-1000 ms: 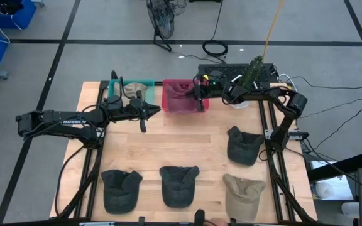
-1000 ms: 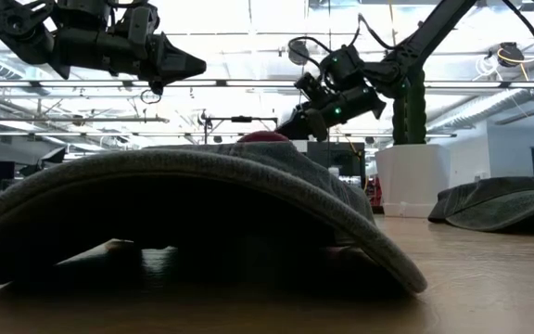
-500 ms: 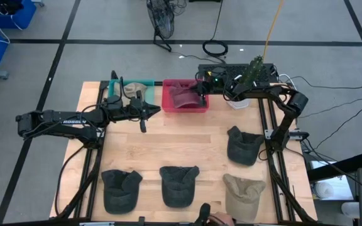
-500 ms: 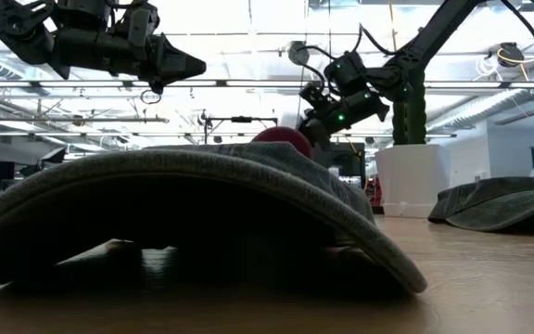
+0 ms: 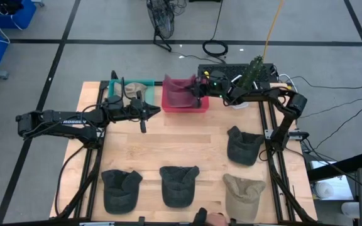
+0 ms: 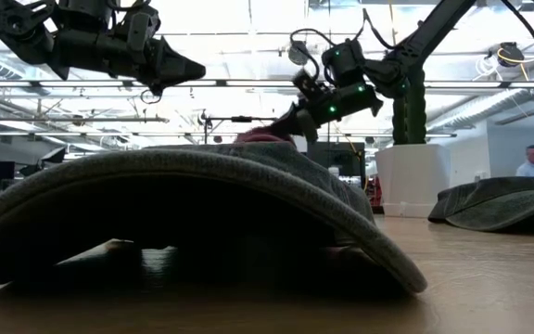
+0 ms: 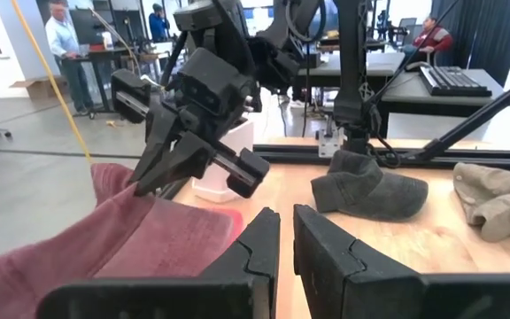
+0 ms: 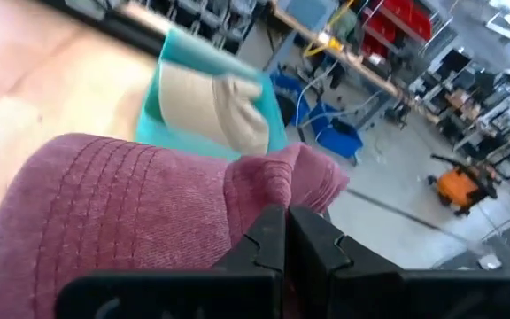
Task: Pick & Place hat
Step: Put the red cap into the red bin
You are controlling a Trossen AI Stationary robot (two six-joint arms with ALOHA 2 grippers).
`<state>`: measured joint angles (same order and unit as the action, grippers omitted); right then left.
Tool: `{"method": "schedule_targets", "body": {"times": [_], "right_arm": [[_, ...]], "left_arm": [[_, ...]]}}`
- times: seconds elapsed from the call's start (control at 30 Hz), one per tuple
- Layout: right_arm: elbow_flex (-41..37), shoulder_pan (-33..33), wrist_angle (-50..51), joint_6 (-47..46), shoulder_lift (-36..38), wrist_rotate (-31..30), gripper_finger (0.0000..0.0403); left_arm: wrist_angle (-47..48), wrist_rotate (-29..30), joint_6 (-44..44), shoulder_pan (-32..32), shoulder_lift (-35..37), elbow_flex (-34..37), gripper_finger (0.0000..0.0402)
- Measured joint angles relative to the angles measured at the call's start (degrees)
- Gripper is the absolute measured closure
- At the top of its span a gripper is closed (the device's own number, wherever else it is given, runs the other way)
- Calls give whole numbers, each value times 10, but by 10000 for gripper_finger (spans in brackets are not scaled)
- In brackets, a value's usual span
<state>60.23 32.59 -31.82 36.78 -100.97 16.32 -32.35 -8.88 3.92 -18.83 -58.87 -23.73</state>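
Observation:
I need to lower the maroon hat into the red bin (image 5: 184, 109) before I open my right gripper, because the hat is still held up above the bin.
A maroon hat (image 5: 178, 93) is over the red bin (image 5: 185, 108) at the table's far edge, in my right gripper (image 5: 196, 88), which is shut on it. In the low view the gripper (image 6: 286, 119) points down at the hat (image 6: 267, 136). The left wrist view shows hat (image 7: 104, 248) and right gripper (image 7: 145, 177) ahead. My left gripper (image 5: 152, 112) hovers slightly open, left of the red bin and near the teal bin (image 5: 113, 93), touching nothing. A beige hat (image 5: 132, 88) lies in the teal bin. My right gripper pinches a bunched fold of cloth (image 8: 283, 182) at the maroon hat's edge between its two fingers. It comes from the table's right, slanting down. The hat slopes away below the fingers (image 7: 162, 164) toward the bin; whether it rests there I cannot tell.
Three dark grey hats (image 5: 119, 189) (image 5: 179, 185) (image 5: 244, 145) and a beige one (image 5: 242, 195) lie on the near half of the table. One grey hat (image 6: 202, 204) fills the low view. A white plant pot with a cactus stands right of the red bin. A person's hand (image 5: 213, 219) shows at the near edge.
My right gripper has stayed shut on the maroon hat above the red bin, swinging a little toward the table's right and then back toward the left. The hat has shifted with it and is now bunched toward the bin's far left side.

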Motion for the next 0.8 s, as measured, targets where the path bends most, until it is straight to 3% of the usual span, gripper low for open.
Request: {"method": "schedule_targets", "body": {"times": [0.37,0.8], "right_arm": [[0,37,39,-27,0,0,402],[0,32,85,-65,0,0,367]], "left_arm": [[-9,0,-1,0,0,0,360],[-11,0,1,0,0,0,360]]}}
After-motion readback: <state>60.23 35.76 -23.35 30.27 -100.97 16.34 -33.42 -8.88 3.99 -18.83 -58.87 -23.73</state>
